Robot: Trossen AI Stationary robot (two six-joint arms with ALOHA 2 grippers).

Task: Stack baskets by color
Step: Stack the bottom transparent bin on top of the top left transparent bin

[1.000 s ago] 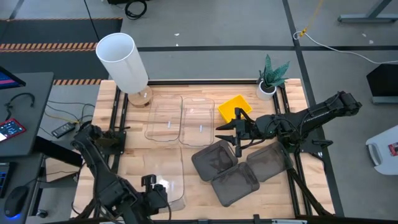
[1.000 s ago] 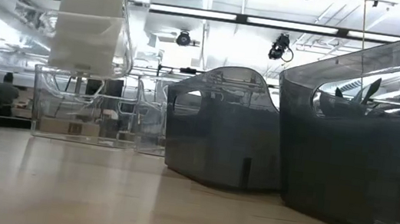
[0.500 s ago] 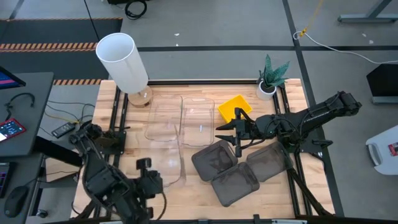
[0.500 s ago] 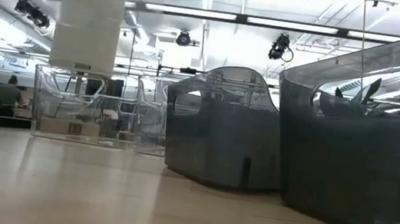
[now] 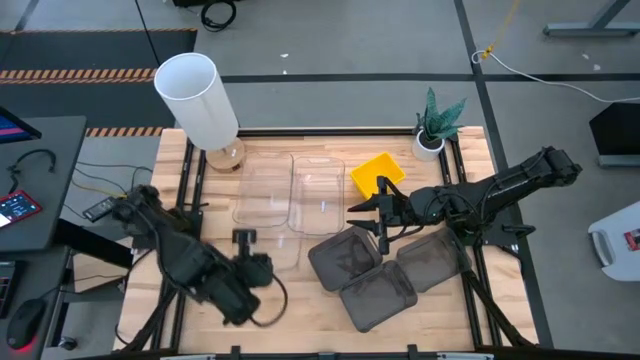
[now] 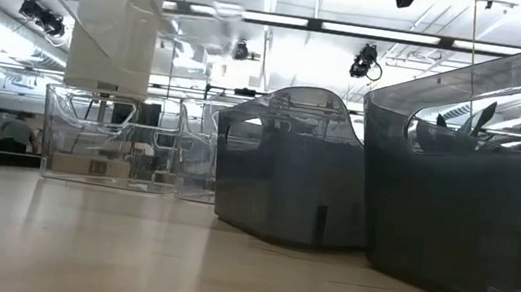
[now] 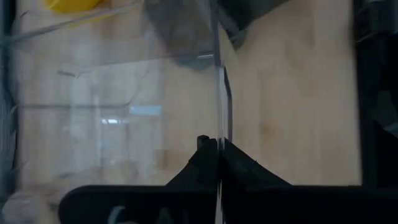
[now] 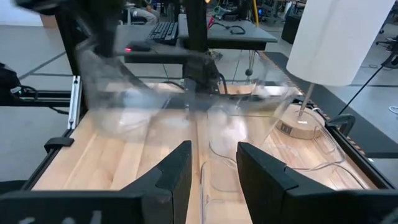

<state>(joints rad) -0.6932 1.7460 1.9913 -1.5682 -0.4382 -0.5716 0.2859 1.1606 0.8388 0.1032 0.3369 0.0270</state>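
Observation:
My left gripper is going to let go of the clear basket, now aloft over the table, inside the resting clear basket [image 5: 262, 191] nearest the white cylinder.
My left gripper [image 5: 247, 243] is shut on a clear basket [image 5: 280, 245] and holds it in the air over the table's near left part; the right wrist view shows this basket [image 8: 155, 93] aloft. Two more clear baskets [image 5: 265, 190] [image 5: 320, 190] rest on their bottoms side by side toward the far edge. A yellow basket [image 5: 378, 172] lies to their right. Three dark grey baskets [image 5: 345, 255] [image 5: 378, 293] [image 5: 432, 258] sit at the near right. My right gripper [image 5: 380, 212] hovers open between the yellow and grey baskets, with nothing between its fingers [image 8: 180, 168]. My left gripper pinches one side wall of the clear basket at its rim [image 7: 217, 134] between its two fingers, one finger on each face of the wall. The fingers slant steeply downward. The basket is lifted clear of the table and hangs tilted.
A tall white cylinder [image 5: 197, 95] stands on a round base at the far left corner, and a small potted plant [image 5: 435, 125] at the far right. Bare wood shows along the near left of the table [image 5: 200, 315]. Black frame rails border both sides.
My left gripper has carried the clear basket from the near edge toward the far edge, closer to the two clear baskets, rising a little and rolling its wrist. The basket was already up off the table and has risen a little further and tipped.

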